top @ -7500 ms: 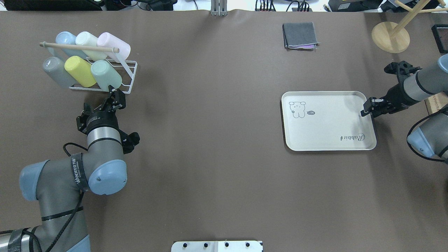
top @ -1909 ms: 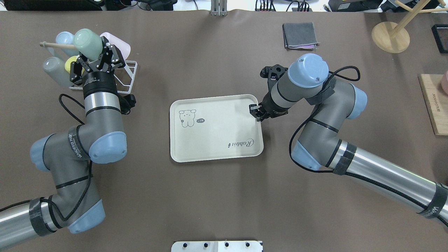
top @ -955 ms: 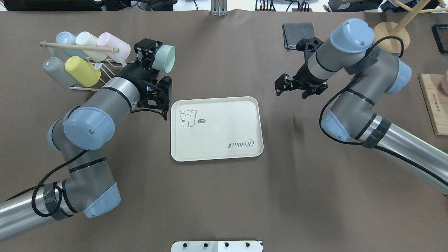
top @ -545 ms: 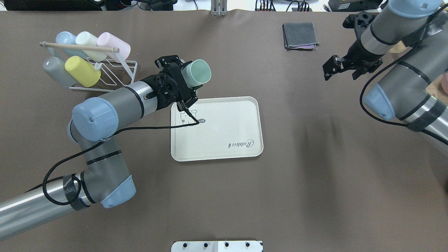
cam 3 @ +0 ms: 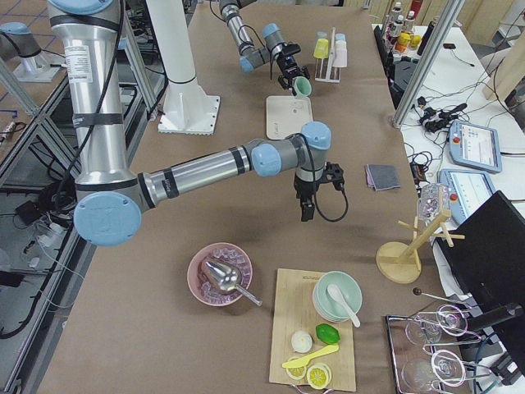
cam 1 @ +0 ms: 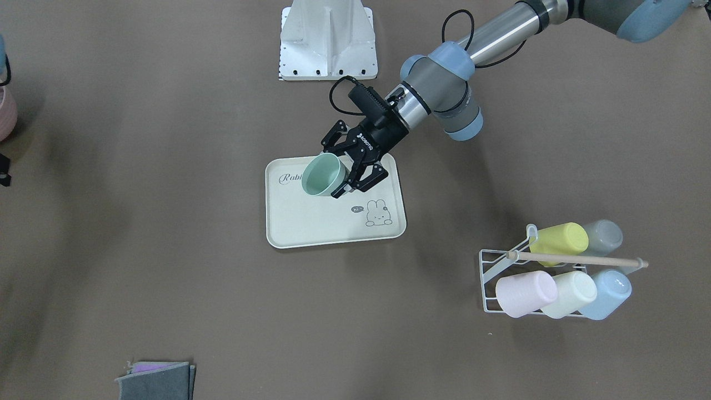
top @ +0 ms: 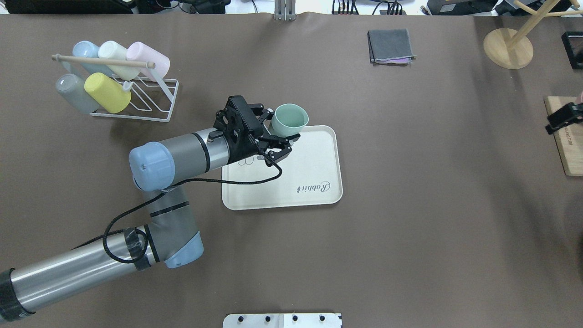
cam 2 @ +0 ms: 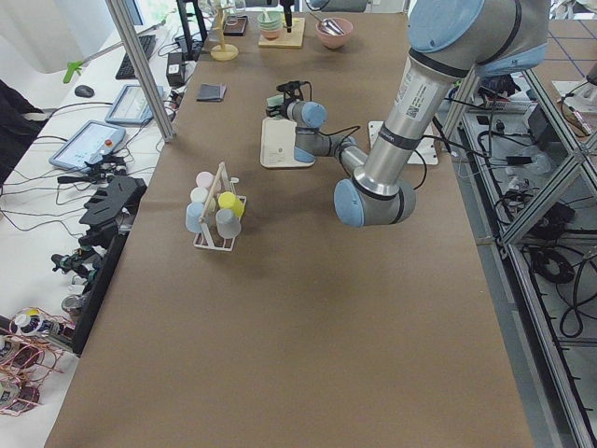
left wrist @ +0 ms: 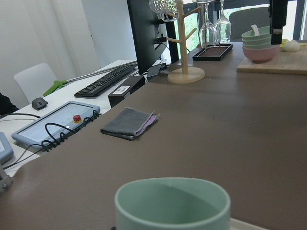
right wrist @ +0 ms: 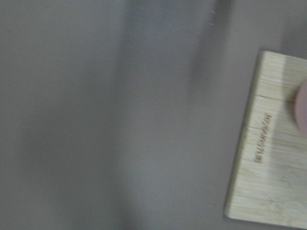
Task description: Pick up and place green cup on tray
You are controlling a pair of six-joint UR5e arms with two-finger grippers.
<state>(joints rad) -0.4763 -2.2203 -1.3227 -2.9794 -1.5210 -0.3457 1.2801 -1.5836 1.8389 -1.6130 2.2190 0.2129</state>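
Note:
I need to let go of the green cup with my left gripper on the cream tray point(cam 1: 317, 187), beside the Rabbit script.
The green cup point(top: 290, 119) is upright, mouth up, held in the air over the cream tray point(top: 291, 182) with the "Rabbit" script. My left gripper point(top: 278, 130) is shut on the cup's side. The front-facing view shows the cup point(cam 1: 319, 178) in the left gripper point(cam 1: 333, 169) above the tray point(cam 1: 328, 228). The left wrist view shows the cup's rim point(left wrist: 172, 201) and upper side, with the table, grey cloth, wooden stand and bowls beyond. My right gripper point(top: 562, 119) is far off at the table's right edge, mostly cut off; I cannot tell whether it is open or shut.
A white wire rack point(top: 150, 98) with several cups lies at the back left. A folded grey cloth point(top: 391, 45) and a wooden stand point(top: 508, 48) are at the back right. A wooden board point(top: 565, 146) is at the right edge.
My left arm lifted the green cup off the rack, swung it right and turned it upright over the tray. My right arm let go of the tray and drew back to the right edge.

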